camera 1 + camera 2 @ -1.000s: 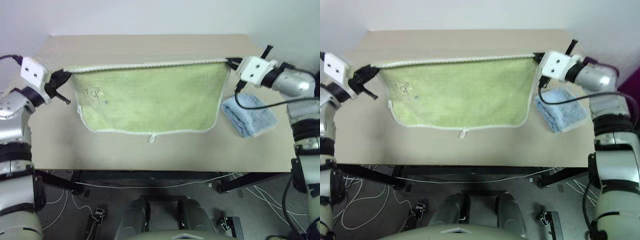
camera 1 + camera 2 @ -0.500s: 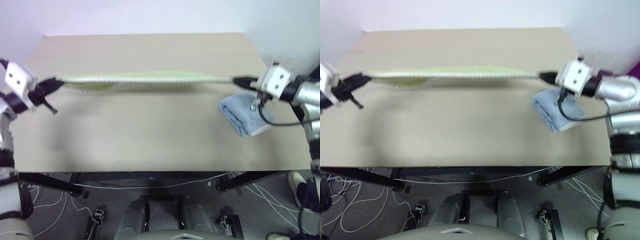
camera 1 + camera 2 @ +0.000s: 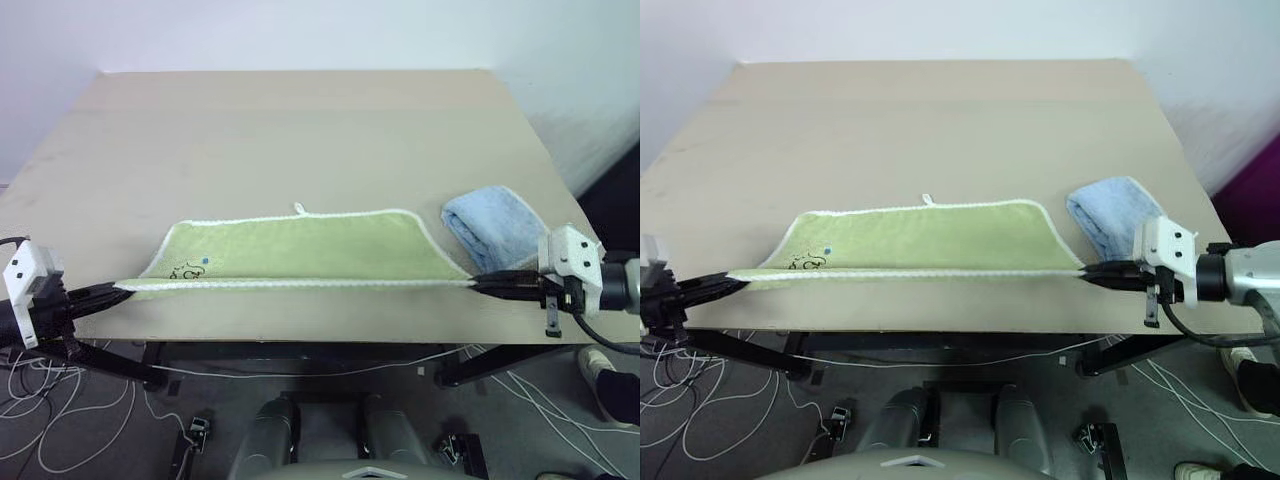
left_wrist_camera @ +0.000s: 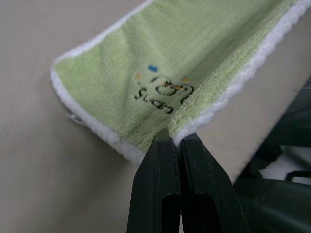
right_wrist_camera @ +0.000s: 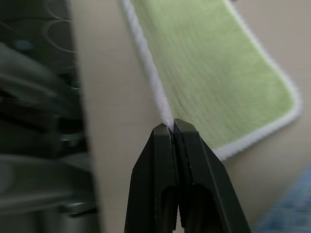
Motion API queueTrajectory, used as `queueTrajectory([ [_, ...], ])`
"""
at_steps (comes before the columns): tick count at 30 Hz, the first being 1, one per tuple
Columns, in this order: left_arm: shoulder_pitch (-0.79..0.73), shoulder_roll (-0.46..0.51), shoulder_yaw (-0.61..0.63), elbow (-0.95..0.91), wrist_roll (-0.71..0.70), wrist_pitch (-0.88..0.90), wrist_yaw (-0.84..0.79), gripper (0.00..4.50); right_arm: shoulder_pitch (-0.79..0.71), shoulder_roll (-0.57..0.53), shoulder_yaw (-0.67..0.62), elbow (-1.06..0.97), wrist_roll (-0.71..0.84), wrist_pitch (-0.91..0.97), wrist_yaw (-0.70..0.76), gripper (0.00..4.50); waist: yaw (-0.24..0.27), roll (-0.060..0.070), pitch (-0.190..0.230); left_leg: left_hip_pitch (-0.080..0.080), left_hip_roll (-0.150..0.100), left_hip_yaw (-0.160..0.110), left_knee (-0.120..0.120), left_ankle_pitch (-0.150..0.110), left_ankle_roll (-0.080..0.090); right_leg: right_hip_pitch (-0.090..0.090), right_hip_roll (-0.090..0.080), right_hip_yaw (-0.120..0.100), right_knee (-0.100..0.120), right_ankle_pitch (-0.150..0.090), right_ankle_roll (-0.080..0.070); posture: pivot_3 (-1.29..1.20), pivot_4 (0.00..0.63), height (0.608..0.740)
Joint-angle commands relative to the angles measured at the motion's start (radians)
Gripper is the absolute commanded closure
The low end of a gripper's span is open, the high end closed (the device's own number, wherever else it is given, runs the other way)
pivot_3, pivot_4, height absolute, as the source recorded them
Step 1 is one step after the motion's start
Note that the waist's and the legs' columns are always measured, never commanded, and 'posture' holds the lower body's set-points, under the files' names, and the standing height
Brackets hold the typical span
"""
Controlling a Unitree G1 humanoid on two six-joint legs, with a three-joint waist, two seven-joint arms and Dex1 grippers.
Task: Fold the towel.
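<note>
Next, my left gripper lets go of the towel's near corner on its far corner (image 3: 171,220) (image 4: 53,65), at the spot beyond the small dark print.
The towel (image 3: 300,250), light green with white edging, lies stretched across the near part of the table (image 3: 300,130). Its white loop tag (image 3: 297,209) points away from me and a small dark print (image 3: 188,268) sits near its left end. My left gripper (image 3: 120,292) is shut on the near left corner, seen close up in the left wrist view (image 4: 176,138). My right gripper (image 3: 478,285) is shut on the near right corner, again in the right wrist view (image 5: 171,127). The near edge is pulled taut between both grippers, just over the table's front edge.
A folded light blue towel (image 3: 495,225) lies on the table at the right, just beyond my right gripper. Cables (image 3: 60,420) trail on the floor below the front edge. The far half of the table is bare wood.
Both grippers came back toward me and down, carrying the towel's held edge from high over the far table to the front edge. The towel went from hanging to lying on the table.
</note>
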Motion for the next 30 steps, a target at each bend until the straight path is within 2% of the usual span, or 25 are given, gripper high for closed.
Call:
queueTrajectory([
  [1, 0.014, 0.019, 0.057, -0.046, -0.009, 0.025, 0.002, 4.5, -0.013, -0.009, -0.031, -0.037, 0.007, 0.019, 0.003, 4.44, 0.002, 0.0, 0.0, 0.0, 0.0, 0.0, 0.0, 0.0, 0.0, 0.0, 0.0, 0.0, 0.0, 0.0, 0.0, 0.0, 0.15, 0.74],
  [5, -0.018, 0.012, 0.018, -0.039, 0.022, 0.014, 0.025, 4.5, -0.149, 0.03, 0.046, 0.039, -0.052, -0.015, -0.035, 4.44, 0.001, 0.0, 0.0, 0.0, 0.0, 0.0, 0.0, 0.0, 0.0, 0.0, -0.001, 0.0, -0.001, 0.0, 0.0, 0.0, 0.15, 0.74],
  [10, -0.175, -0.024, -0.088, 0.056, 0.105, -0.016, 0.133, 4.5, -0.37, 0.104, 0.168, 0.211, -0.19, -0.111, -0.076, 4.44, 0.003, 0.0, 0.0, 0.0, -0.001, 0.0, -0.001, 0.0, 0.0, 0.0, -0.001, -0.001, -0.002, 0.0, 0.0, 0.0, 0.15, 0.74],
  [17, -0.396, -0.072, -0.23, 0.266, 0.268, -0.157, 0.253, 4.5, -0.633, 0.235, 0.304, 0.551, -0.383, -0.292, -0.138, 4.44, 0.001, 0.0, 0.0, -0.001, -0.002, 0.0, -0.001, 0.0, 0.0, -0.003, 0.0, -0.002, -0.002, 0.001, 0.0, 0.0, 0.15, 0.74],
  [23, -0.568, -0.124, -0.329, 0.444, 0.367, -0.257, 0.321, 4.5, -0.779, 0.325, 0.363, 0.839, -0.486, -0.442, -0.177, 4.44, 0.0, 0.0, 0.0, -0.002, -0.002, 0.001, -0.001, 0.0, 0.0, -0.004, 0.002, -0.001, 0.0, 0.001, 0.0, 0.0, 0.15, 0.74],
  [30, -0.67, -0.175, -0.386, 0.566, 0.422, -0.31, 0.362, 4.5, -0.852, 0.376, 0.388, 1.035, -0.55, -0.55, -0.202, 4.44, -0.003, 0.0, 0.0, -0.002, -0.003, 0.001, 0.0, 0.0, 0.0, -0.005, 0.003, -0.001, 0.003, 0.001, 0.0, 0.0, 0.15, 0.74],
])
